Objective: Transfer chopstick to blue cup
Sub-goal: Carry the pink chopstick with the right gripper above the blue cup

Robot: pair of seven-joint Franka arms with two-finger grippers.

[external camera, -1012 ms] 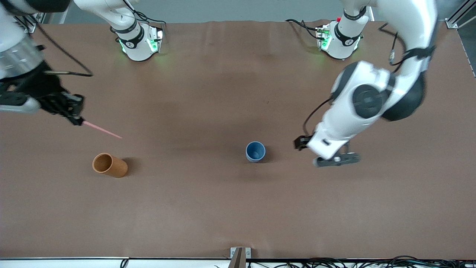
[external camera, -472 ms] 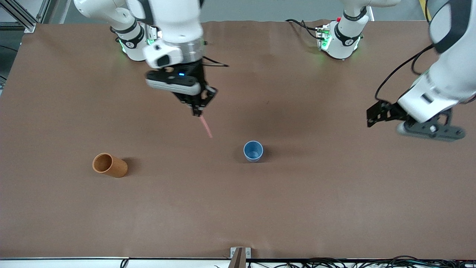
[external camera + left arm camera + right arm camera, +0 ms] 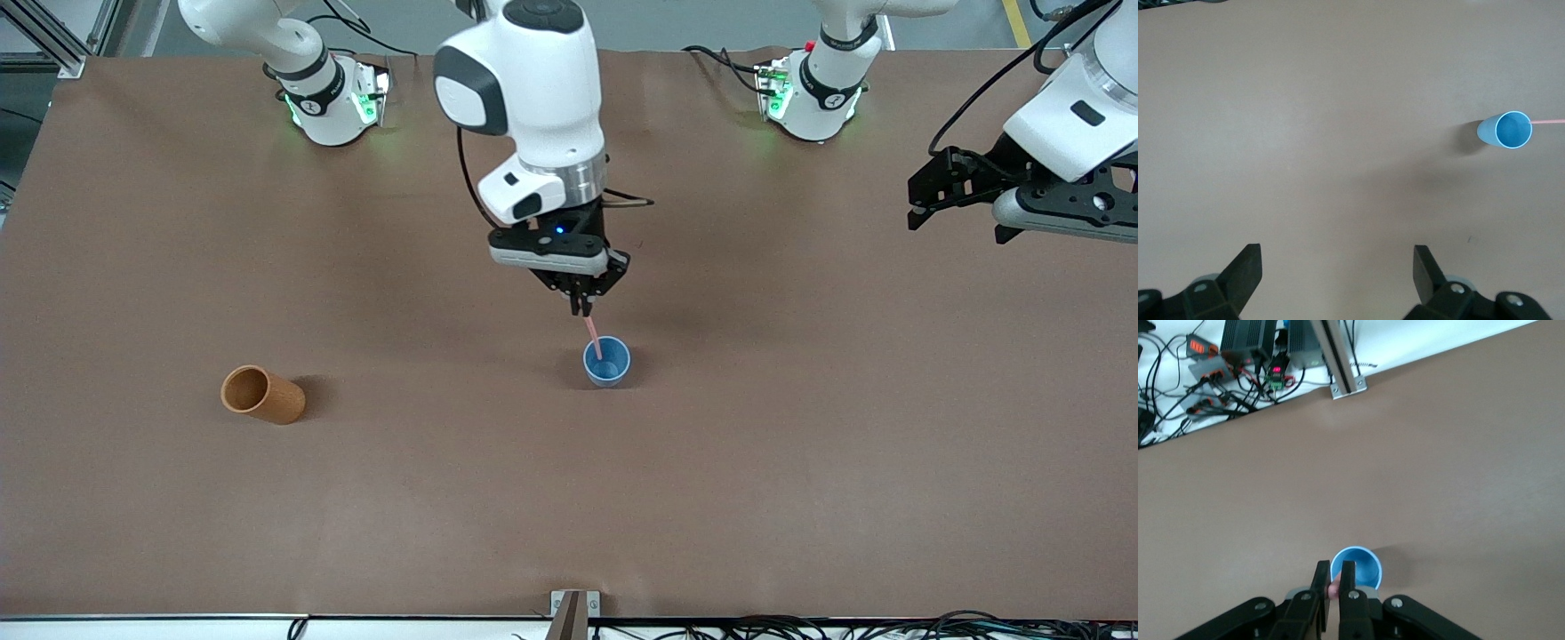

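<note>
The robot's right gripper will stand the pale pink chopstick, now held above the cup, inside the blue cup, its lower end on the cup's bottom point(image 3: 605, 372) point(image 3: 1362, 572).
The blue cup point(image 3: 607, 362) stands upright near the table's middle. It also shows in the right wrist view point(image 3: 1357, 567) and the left wrist view point(image 3: 1512, 129). My right gripper point(image 3: 582, 307) is above the cup, shut on the pale pink chopstick point(image 3: 595, 339), whose lower end points into the cup's mouth. Between the fingers the stick shows pink in the right wrist view point(image 3: 1334, 589). A thin pink length shows beside the cup in the left wrist view point(image 3: 1547, 121). My left gripper point(image 3: 920, 218) is open and empty, held high over the left arm's end of the table.
An orange-brown cylindrical cup point(image 3: 261, 395) stands upright toward the right arm's end of the table. The table is covered in brown cloth point(image 3: 569, 489). Cables and electronics point(image 3: 1231, 367) lie past the table's edge nearest the front camera.
My right gripper has carried the chopstick from the right arm's end of the table to above the blue cup. My left gripper has drawn away from the cup toward its own end.
</note>
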